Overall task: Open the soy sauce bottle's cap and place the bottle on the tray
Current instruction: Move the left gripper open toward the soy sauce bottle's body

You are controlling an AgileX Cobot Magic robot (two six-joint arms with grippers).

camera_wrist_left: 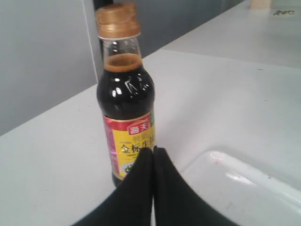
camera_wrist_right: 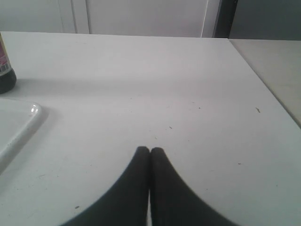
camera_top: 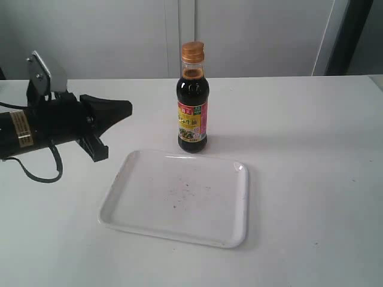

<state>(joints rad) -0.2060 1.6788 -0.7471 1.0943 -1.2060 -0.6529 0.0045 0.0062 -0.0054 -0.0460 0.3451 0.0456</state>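
Next, I need to move my left gripper to the soy sauce bottle and close it around the top of its label point(camera_top: 192, 110) point(camera_wrist_left: 129, 126), well below the orange-gold cap.
The soy sauce bottle point(camera_top: 192, 104) stands upright on the white table just behind the tray point(camera_top: 143, 221), its orange-gold cap point(camera_top: 192, 51) shut down. The left wrist view shows the bottle point(camera_wrist_left: 126, 108), the cap point(camera_wrist_left: 117, 20) and a corner of the tray point(camera_wrist_left: 249, 188). My left gripper point(camera_top: 128, 109) is shut and empty, left of the bottle and apart from it, pointing at it; its tips point(camera_wrist_left: 153, 149) meet in front of the label. My right gripper point(camera_wrist_right: 150, 150) is shut and empty over bare table, outside the exterior view. The bottle's base point(camera_wrist_right: 6, 75) and the tray's corner point(camera_wrist_right: 19, 125) show far off.
The left arm's black body point(camera_top: 42, 125) and a cable point(camera_top: 42, 170) lie over the table's left side. A grey wall point(camera_top: 119, 36) runs behind the table. A dark upright post point(camera_top: 350, 36) stands at the back right. The table's edge point(camera_wrist_right: 263, 89) is near the right gripper.
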